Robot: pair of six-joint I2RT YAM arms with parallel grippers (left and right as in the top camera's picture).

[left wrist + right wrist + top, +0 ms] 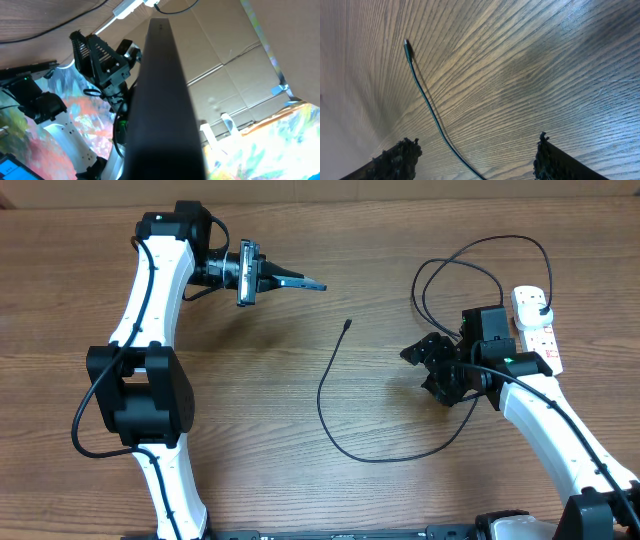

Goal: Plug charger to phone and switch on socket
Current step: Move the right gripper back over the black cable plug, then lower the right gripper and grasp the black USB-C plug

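I need to next close my right gripper on the back of the charger's connector (345, 328) (409, 56), just behind its metal end, at the loose end of the cable.
My left gripper (278, 277) is shut on the phone (310, 283) and holds it edge-on above the back of the table, just left of the middle. In the left wrist view the phone (160, 95) is a dark slab filling the middle. The charger is a thin black cable (330, 415) looping across the table, with its connector tip (346, 324) lying free near the centre. Its plug (541, 306) sits in the white socket strip (536, 335) at the far right. My right gripper (420, 370) is open and empty, just right of the cable loop. The right wrist view shows the cable (427, 107) and tip (407, 47) beyond its spread fingers (477, 165).
The cable makes further loops (470, 260) behind my right arm, near the strip. The wooden table (300, 480) runs to the front edge. The strip (127, 6) and my right arm (100, 55) also show in the left wrist view.
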